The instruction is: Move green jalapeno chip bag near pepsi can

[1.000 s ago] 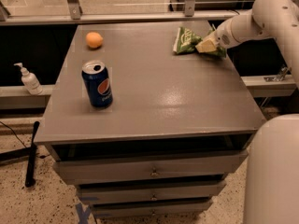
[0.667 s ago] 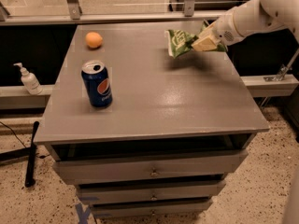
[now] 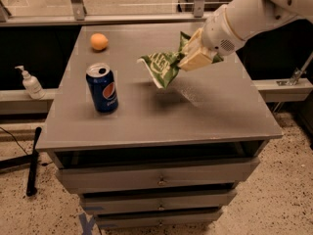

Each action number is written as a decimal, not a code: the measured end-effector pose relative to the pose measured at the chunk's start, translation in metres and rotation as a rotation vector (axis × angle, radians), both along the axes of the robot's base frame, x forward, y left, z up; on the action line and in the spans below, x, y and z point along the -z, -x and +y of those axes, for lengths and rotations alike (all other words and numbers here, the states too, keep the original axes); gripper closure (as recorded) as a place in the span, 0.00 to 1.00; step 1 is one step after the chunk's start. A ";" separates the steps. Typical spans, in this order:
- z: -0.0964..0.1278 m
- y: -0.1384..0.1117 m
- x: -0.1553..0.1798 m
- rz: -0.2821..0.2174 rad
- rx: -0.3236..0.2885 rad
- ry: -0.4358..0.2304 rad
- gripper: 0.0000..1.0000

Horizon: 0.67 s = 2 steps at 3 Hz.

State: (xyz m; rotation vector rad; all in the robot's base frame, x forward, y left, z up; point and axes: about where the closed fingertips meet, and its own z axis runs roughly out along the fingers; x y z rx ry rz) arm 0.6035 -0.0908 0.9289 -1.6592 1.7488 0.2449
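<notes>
The robot's gripper needs to release the green jalapeno chip bag close beside the pepsi can [image 3: 143, 92], toward the middle of the grey table.
The green jalapeno chip bag [image 3: 164, 66] hangs in the air above the middle of the grey table [image 3: 156, 119], tilted, with its lower corner pointing down-left. My gripper [image 3: 194, 58] is shut on the bag's right side and comes in from the upper right on a white arm. The pepsi can [image 3: 102, 88] stands upright on the left part of the table, dark blue with the round logo and a silver top. The bag is right of the can and apart from it.
A small orange fruit [image 3: 99, 41] lies at the table's back left. A white pump bottle [image 3: 31, 83] stands on a ledge left of the table. Drawers [image 3: 159, 180] sit below the tabletop. A railing runs behind.
The gripper has lifted the bag off the back right of the table and carried it left and forward, toward the table's middle. The can and orange have not moved.
</notes>
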 end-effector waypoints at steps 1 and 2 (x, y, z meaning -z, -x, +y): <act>0.032 0.040 0.012 0.049 -0.115 0.015 1.00; 0.052 0.058 0.018 0.064 -0.165 0.012 1.00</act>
